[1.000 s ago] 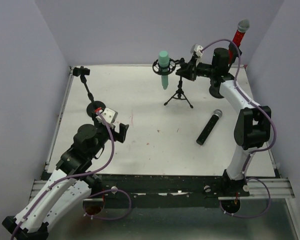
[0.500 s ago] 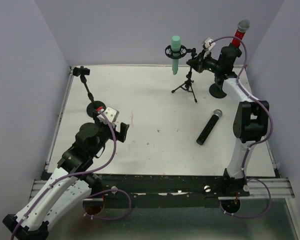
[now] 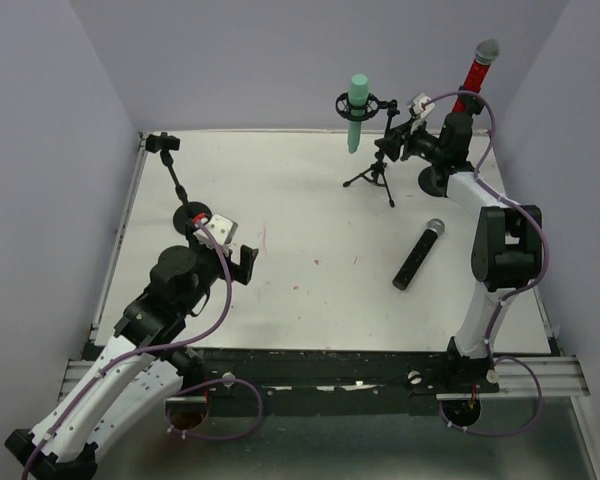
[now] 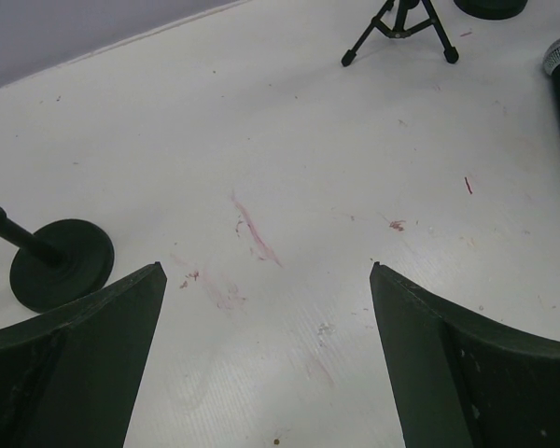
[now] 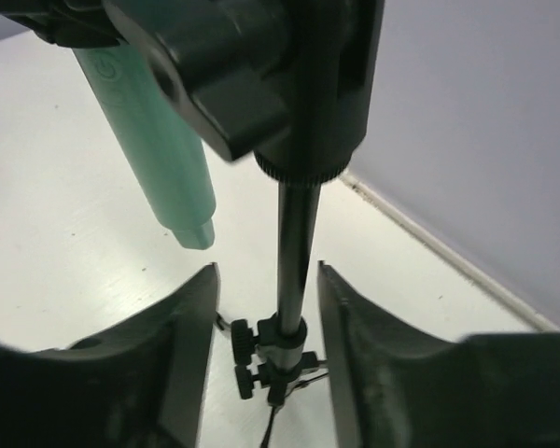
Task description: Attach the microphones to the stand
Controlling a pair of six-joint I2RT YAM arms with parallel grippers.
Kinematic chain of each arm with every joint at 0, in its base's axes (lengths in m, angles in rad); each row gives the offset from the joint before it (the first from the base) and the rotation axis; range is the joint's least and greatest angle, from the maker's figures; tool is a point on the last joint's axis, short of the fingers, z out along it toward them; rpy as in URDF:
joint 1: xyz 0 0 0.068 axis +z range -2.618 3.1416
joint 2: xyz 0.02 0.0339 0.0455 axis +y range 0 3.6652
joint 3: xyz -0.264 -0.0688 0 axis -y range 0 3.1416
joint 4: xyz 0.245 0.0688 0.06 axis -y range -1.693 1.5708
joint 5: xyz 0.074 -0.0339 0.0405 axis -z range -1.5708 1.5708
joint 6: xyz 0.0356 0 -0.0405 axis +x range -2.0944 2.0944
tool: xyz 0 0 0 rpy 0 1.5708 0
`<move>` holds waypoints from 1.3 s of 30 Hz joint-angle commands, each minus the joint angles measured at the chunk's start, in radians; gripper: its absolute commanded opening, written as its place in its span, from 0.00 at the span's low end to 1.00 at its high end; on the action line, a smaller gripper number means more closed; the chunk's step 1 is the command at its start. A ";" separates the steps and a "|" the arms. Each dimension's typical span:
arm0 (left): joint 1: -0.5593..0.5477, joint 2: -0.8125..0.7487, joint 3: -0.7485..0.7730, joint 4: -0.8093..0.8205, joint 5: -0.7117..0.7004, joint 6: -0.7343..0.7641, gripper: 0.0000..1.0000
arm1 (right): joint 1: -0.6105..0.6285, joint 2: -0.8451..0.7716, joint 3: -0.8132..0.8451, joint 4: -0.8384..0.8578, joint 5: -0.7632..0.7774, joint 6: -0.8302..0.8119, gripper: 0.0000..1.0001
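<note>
The round-base stand has the empty clip. My left gripper goes to it next and closes on the upper pole point(image 3: 173, 174), just under that clip.
The mint-green microphone point(image 3: 357, 108) hangs in a shock mount on the black tripod stand point(image 3: 378, 172) at the back. My right gripper point(image 3: 393, 143) is at the top of this stand. In the right wrist view the stand's pole point(image 5: 297, 252) runs between the fingers of my right gripper point(image 5: 266, 271), close to the right finger, with a gap on the left, and the green mic point(image 5: 154, 131) hangs to the left. The red microphone point(image 3: 477, 65) stands upright in a holder at the back right. The black microphone point(image 3: 418, 255) lies on the table. My left gripper point(image 3: 245, 262) is open and empty.
A second stand with a round base point(image 3: 192, 215) and an empty clip point(image 3: 163, 143) is at the left; its base point(image 4: 63, 266) shows in the left wrist view. The red mic's round base point(image 3: 435, 180) is beside the tripod. Walls enclose the white table point(image 3: 300, 260).
My right gripper carried the tripod stand with the green mic to the right and towards the back wall, most of it in the first half second. The left arm stayed still.
</note>
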 commanded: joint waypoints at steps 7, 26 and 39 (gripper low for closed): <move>0.007 -0.041 -0.001 0.010 0.009 -0.007 0.98 | -0.006 -0.115 -0.087 0.003 0.061 -0.024 0.84; 0.363 0.011 0.074 0.055 0.415 -0.430 0.98 | -0.017 -0.612 -0.357 -0.447 0.230 -0.033 1.00; 0.818 0.205 0.263 -0.025 0.642 -0.562 0.98 | -0.040 -0.782 -0.566 -0.661 -0.060 -0.061 1.00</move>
